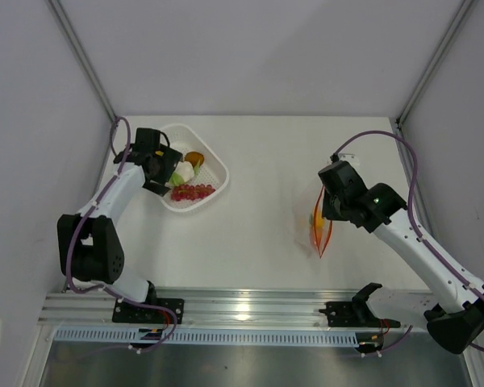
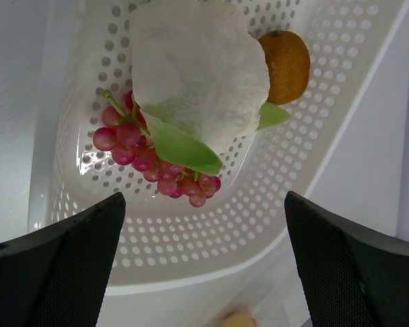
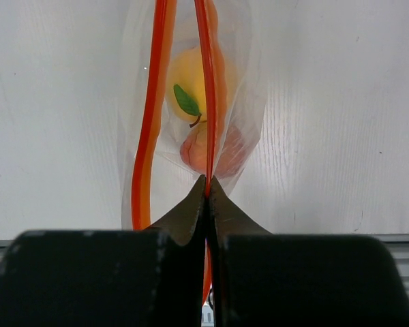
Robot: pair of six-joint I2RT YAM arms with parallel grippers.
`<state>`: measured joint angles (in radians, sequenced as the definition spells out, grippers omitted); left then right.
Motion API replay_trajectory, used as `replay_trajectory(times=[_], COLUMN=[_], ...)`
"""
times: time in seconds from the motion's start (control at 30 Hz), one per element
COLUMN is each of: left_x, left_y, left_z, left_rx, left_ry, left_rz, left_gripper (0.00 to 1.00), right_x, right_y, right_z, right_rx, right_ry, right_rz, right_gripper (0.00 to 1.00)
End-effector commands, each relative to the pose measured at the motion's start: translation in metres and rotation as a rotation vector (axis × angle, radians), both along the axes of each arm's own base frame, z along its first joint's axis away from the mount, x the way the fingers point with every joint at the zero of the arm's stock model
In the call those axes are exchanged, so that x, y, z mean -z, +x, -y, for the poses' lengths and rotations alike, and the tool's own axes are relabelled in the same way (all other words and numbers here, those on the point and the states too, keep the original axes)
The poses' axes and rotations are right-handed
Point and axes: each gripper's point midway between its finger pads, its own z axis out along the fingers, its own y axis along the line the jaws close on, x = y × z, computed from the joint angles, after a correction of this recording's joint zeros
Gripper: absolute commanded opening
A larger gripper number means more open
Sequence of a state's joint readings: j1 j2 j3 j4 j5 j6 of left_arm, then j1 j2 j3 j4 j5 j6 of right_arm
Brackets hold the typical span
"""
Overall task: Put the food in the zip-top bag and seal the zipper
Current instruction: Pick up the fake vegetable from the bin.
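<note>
The robot's left gripper should close on the leafy end [image 1: 185,176] [image 2: 215,142] of the white-and-green piece, just beside the red grape cluster in the basket.
The white mesh basket [image 1: 223,173] at the back left holds a red grape cluster [image 2: 146,157], a white-and-green piece [image 2: 198,75] and an orange [image 2: 286,65]. My left gripper [image 2: 203,204] hangs open just above them with nothing between its fingers. To the right, my right gripper [image 3: 206,180] is shut on one strip of the red-orange zipper [image 3: 150,122] of the clear zip-top bag [image 3: 249,102]. The other strip bows away, so the mouth gapes. Inside lie a yellow mango [image 3: 184,75] and a peach-coloured piece [image 3: 194,153]. From above, the bag [image 1: 321,230] hangs below the right gripper [image 1: 327,203].
White walls with metal posts close in the table at the back and sides. A metal rail [image 1: 250,310] carrying both arm bases runs along the near edge. A small peach-coloured shape [image 2: 237,319] shows outside the basket's right rim [image 2: 211,276].
</note>
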<state>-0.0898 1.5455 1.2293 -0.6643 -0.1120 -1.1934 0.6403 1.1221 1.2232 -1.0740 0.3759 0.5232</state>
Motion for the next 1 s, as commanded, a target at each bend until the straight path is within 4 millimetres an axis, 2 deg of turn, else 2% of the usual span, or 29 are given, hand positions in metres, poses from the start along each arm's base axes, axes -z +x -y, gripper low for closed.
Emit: replay_trajectory(times=[0.0,0.33,0.4,0.43,0.77,0.83,0.97], left_x=[-0.004,0.024,0.021,0.028,0.042,0.043,0.046], left_y=[0.011,0.035,0.042,0.041,0.058,0.060,0.064], left_z=[-0.006,-0.006,-0.008,-0.008,-0.013,-0.015,-0.017], left_rx=[-0.108,-0.133,-0.135,-0.134,-0.137,-0.142,-0.136], left_ry=[-0.071,-0.103,-0.092,-0.088,-0.059,-0.055,-0.037], left_rz=[0.067,0.025,0.035,0.014,-0.003,-0.003,0.008], left_gripper=[0.99,0.97,0.97,0.97,0.95,0.93,0.80], right_x=[-0.003,-0.002,-0.002,-0.002,-0.001,-0.003,-0.005], right_y=[0.005,0.005,0.005,0.005,0.006,0.005,0.004], right_z=[-0.004,-0.005,-0.005,-0.005,-0.008,-0.008,-0.009], right_rx=[-0.016,-0.021,-0.021,-0.022,-0.030,-0.031,-0.035], right_ry=[0.003,0.005,0.005,0.004,0.004,0.004,0.008], right_rz=[0.025,0.021,0.019,0.021,0.017,0.021,0.030], right_gripper=[0.00,0.00,0.00,0.00,0.00,0.00,0.00])
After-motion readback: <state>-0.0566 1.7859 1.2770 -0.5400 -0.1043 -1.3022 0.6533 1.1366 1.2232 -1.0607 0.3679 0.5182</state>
